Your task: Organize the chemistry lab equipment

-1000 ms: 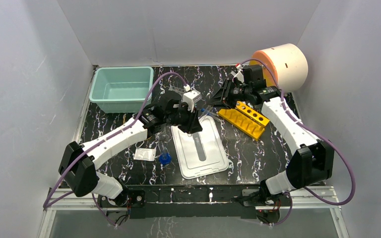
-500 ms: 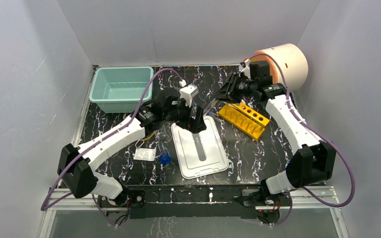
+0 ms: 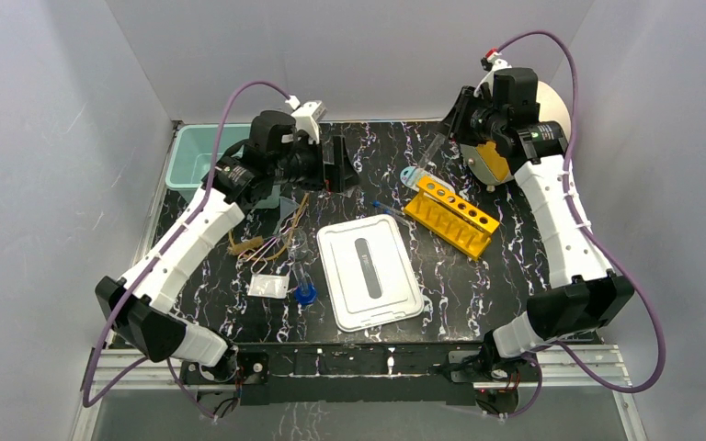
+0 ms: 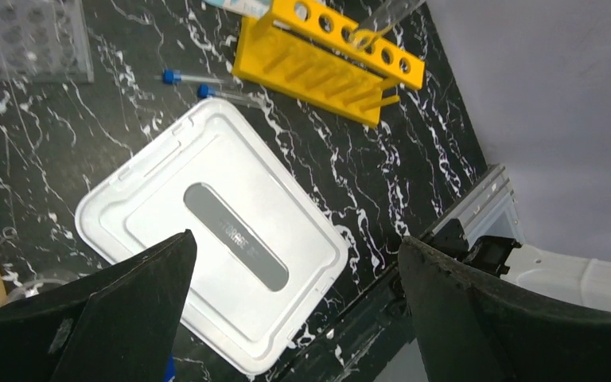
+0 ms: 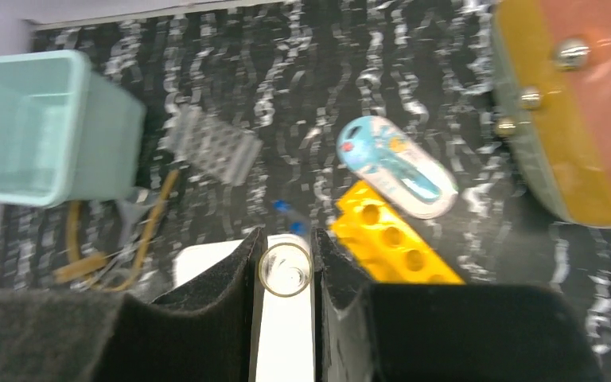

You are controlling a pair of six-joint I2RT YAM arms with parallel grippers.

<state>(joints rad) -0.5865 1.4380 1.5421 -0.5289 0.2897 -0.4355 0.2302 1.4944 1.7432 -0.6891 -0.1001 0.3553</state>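
Note:
Next, I let go of the clear glass tube with my right gripper in the yellow rack's end hole (image 3: 432,185) (image 5: 371,213) beside the blue and white oval item.
My right gripper (image 5: 287,239) (image 3: 457,124) is shut on a clear glass tube (image 5: 286,270) (image 3: 434,147), held high at the back right above the yellow tube rack (image 3: 450,217) (image 5: 394,245) (image 4: 330,60). My left gripper (image 4: 294,239) (image 3: 340,163) hangs open and holds nothing, raised at the back beside the teal bin (image 3: 193,158). Two blue-capped tubes (image 4: 199,79) lie between the yellow rack and the white lid (image 3: 370,273) (image 4: 215,239). A clear rack (image 4: 28,40) (image 5: 213,145), tan tubing (image 3: 262,243) (image 5: 119,247) and a white packet (image 3: 267,286) lie on the left.
The cream drum's orange face (image 5: 581,111) (image 3: 492,161) stands at the back right, close behind my right gripper. A blue and white oval item (image 5: 398,167) (image 3: 415,175) lies next to the yellow rack. The teal bin (image 5: 24,127) fills the back left corner.
My left gripper opened, lifted off the white lid and swung back toward the teal bin. My right gripper rose and drew back toward the drum with the tube still in it.

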